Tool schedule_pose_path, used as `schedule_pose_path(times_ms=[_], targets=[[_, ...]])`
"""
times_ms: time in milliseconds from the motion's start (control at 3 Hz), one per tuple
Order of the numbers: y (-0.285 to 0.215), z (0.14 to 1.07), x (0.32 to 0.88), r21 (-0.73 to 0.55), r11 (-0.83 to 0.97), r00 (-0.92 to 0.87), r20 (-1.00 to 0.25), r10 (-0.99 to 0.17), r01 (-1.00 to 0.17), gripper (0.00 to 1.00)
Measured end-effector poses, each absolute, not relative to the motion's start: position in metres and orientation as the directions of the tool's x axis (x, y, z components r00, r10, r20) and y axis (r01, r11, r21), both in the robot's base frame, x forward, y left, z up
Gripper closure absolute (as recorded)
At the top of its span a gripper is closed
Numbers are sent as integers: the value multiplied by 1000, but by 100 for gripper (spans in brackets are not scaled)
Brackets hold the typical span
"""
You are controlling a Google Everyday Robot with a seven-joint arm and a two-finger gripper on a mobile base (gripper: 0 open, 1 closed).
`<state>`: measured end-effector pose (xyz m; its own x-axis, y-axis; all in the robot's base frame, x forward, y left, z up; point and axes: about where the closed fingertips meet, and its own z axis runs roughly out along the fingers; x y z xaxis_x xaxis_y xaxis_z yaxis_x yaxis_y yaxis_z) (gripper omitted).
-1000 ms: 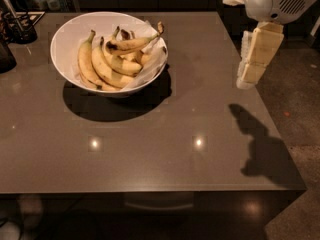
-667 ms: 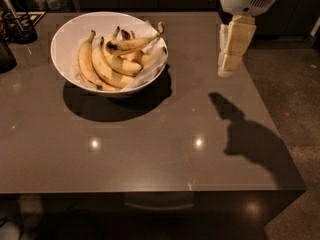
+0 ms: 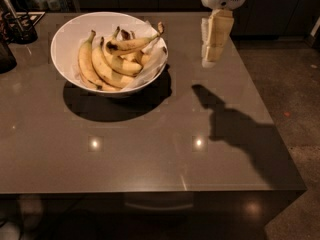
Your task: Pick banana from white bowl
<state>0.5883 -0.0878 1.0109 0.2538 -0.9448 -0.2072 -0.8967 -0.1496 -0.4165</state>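
The brown-bruised banana lies on top of the plumper bananas in the white bowl. My gripper will close on the middle of the brown-bruised banana (image 3: 131,45) there.
The white bowl (image 3: 64,36) stands on the far left part of the dark table, with crumpled white paper along its right side. The banana (image 3: 131,44), slender and brown-bruised with a long stem pointing up right, lies on top of several plumper yellow bananas (image 3: 106,69). My gripper (image 3: 212,40) hangs from the white arm head at the top of the view. It points down, above the table and to the right of the bowl, apart from it and holding nothing.
A dark holder with utensils (image 3: 19,25) and a dark object (image 3: 5,54) stand at the table's far left. The arm's shadow (image 3: 235,124) falls on the table's right half. The table's right edge (image 3: 280,134) borders speckled floor.
My gripper has moved left, from over the table's right edge toward the bowl. Its shadow moved left with it. The bowl and bananas have not moved.
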Motion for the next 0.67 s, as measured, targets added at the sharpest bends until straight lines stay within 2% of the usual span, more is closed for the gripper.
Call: schedule_pose_path(times_ms=[333, 667], targets=[[-80, 1006, 591, -414, -162, 271, -219, -937, -896, 0], [-54, 1000, 617, -410, -209, 324, -233, -917, -888, 0]])
